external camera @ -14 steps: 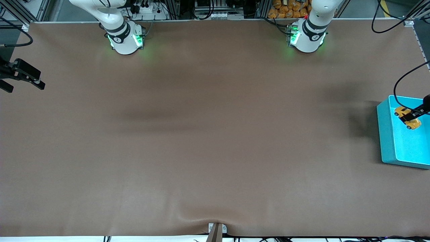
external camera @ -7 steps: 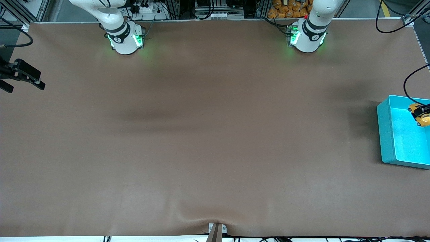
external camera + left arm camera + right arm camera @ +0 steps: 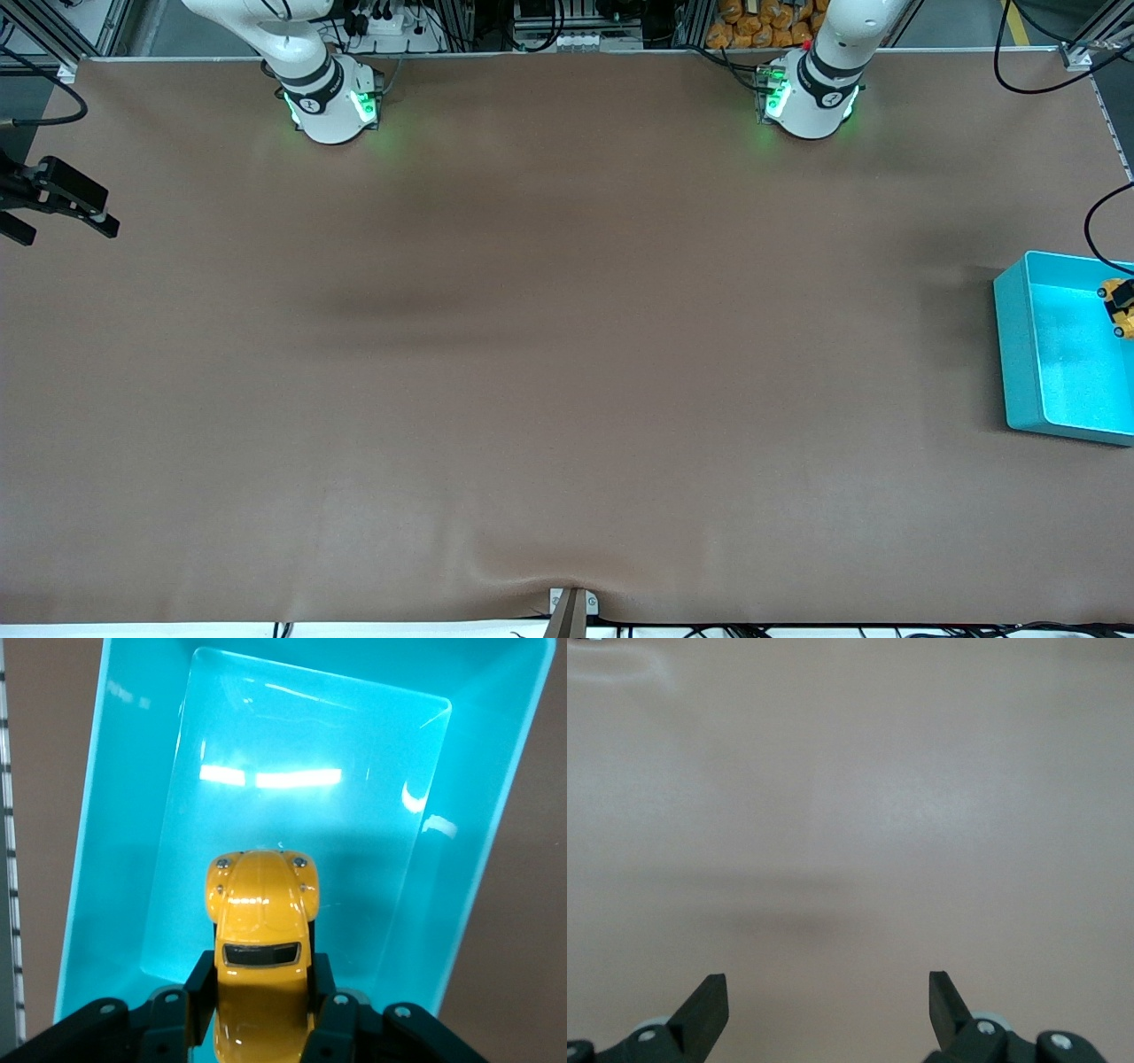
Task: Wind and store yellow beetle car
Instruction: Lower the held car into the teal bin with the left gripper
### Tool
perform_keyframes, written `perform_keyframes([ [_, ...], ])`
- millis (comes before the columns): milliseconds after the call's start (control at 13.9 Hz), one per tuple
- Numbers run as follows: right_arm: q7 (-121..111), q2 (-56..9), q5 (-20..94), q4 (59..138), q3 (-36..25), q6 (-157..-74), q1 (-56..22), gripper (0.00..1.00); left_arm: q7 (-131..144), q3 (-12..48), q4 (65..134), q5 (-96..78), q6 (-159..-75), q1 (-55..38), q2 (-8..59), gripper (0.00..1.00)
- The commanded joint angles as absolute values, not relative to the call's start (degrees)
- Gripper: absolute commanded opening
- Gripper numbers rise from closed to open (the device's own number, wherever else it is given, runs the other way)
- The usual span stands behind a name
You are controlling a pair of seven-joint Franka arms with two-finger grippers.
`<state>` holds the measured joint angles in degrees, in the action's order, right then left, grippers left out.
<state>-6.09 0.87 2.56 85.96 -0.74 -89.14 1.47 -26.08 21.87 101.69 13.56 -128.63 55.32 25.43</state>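
The robot's left gripper should release the yellow beetle car on the middle of the turquoise bin's bottom (image 3: 1074,352) (image 3: 279,833).
The yellow beetle car (image 3: 260,930) is clamped between the fingers of my left gripper (image 3: 261,983), held in the air over the turquoise bin (image 3: 115,815). In the front view the car (image 3: 1118,307) and left gripper (image 3: 1123,297) show at the edge of the picture, over the bin (image 3: 1019,354) at the left arm's end of the table. My right gripper (image 3: 828,1001) is open and empty over bare brown table; in the front view the right gripper (image 3: 53,199) waits at the right arm's end of the table.
The brown table mat (image 3: 567,354) has a slight wrinkle at its near edge. The bin (image 3: 496,815) holds nothing on its floor.
My left gripper has carried the car slightly down and toward the left arm's end of the bin, nearly out of the front view. The right arm has not moved.
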Motion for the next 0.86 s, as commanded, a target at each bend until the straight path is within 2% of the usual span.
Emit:
perform_keyframes([
  [0,-5.98,0.18,1.58,84.64,-1.05,-88.77,0.88,1.0,-31.27,22.06,94.14,15.03,-127.27,55.46,31.54,0.0],
  [432,-5.89,-0.09,1.67,84.64,-1.05,-88.68,0.97,1.0,-32.87,22.06,92.72,18.08,-127.79,54.67,37.35,0.0],
  [792,-5.98,-0.09,1.58,84.64,-1.05,-89.03,0.88,1.0,-33.05,22.06,92.81,22.58,-130.42,55.02,39.2,0.0],
])
